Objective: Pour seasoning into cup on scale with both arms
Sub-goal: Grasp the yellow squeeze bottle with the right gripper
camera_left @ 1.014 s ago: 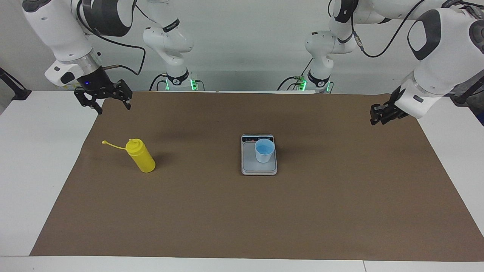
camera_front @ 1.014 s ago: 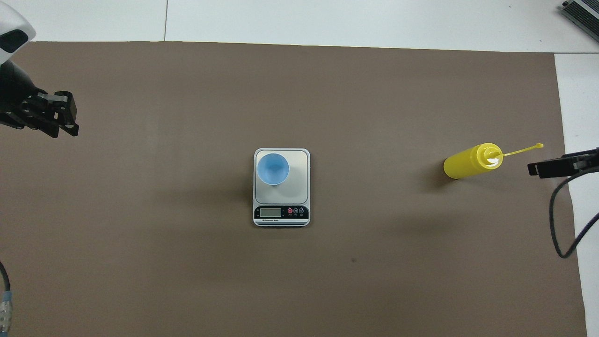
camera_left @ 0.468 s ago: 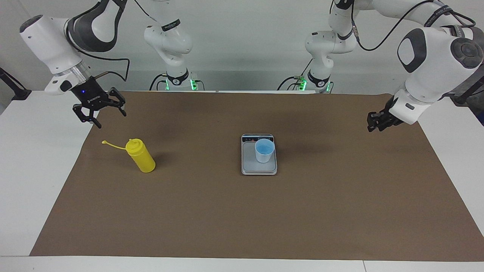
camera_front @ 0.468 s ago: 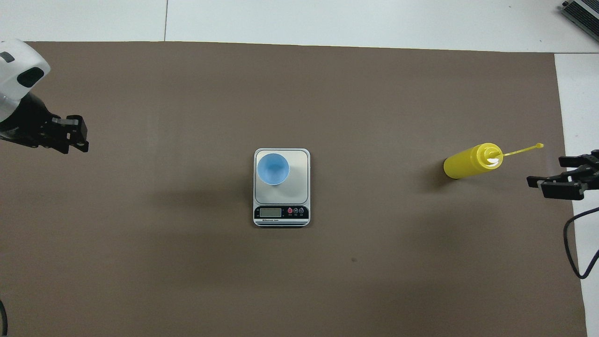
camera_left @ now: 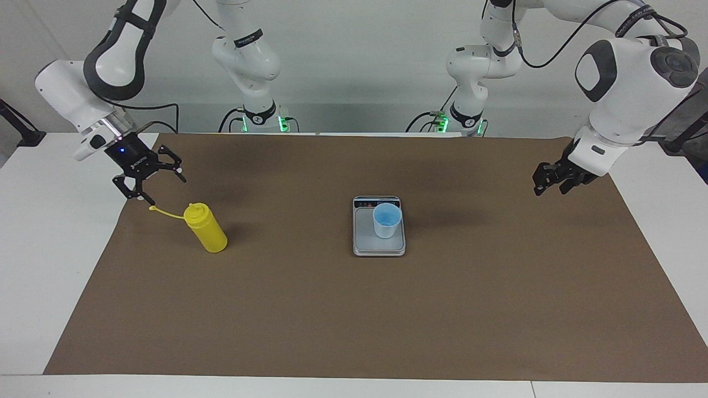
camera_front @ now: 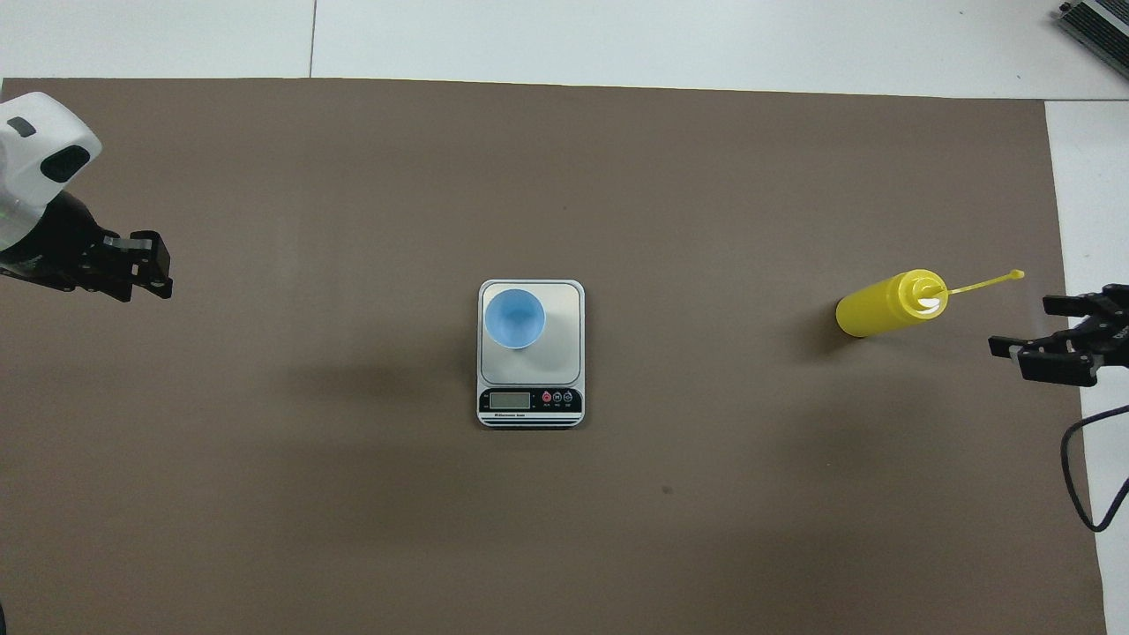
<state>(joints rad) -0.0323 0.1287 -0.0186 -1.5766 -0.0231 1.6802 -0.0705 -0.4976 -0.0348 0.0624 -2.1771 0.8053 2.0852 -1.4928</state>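
Observation:
Next, I grip the upper body (camera_front: 892, 305) of the yellow squeeze bottle just below its cap with my right gripper, as the seasoning must go to the cup.
The seasoning, a yellow squeeze bottle (camera_left: 206, 229) (camera_front: 882, 304), stands upright at the right arm's end of the mat, its cap strap (camera_left: 166, 212) trailing outward. The light blue cup (camera_left: 386, 220) (camera_front: 514, 317) sits on the scale's (camera_left: 365, 243) (camera_front: 560, 353) weighing plate at mid-table. My right gripper (camera_left: 157, 188) (camera_front: 1019, 324) hangs open just over the strap's tip, apart from the bottle and holding nothing. Over the mat's edge at the left arm's end, my left gripper (camera_left: 548, 190) (camera_front: 159, 273) is open with nothing in it.
A brown paper mat (camera_left: 387, 320) covers most of the white table (camera_left: 50, 249). The scale's display strip (camera_front: 529, 401) faces the robots. A grey device's corner (camera_front: 1098, 22) shows at the table's farthest corner on the right arm's end.
The right gripper came down toward the bottle's strap. The left gripper moved a little lower and inward over the mat, and its fingers spread apart.

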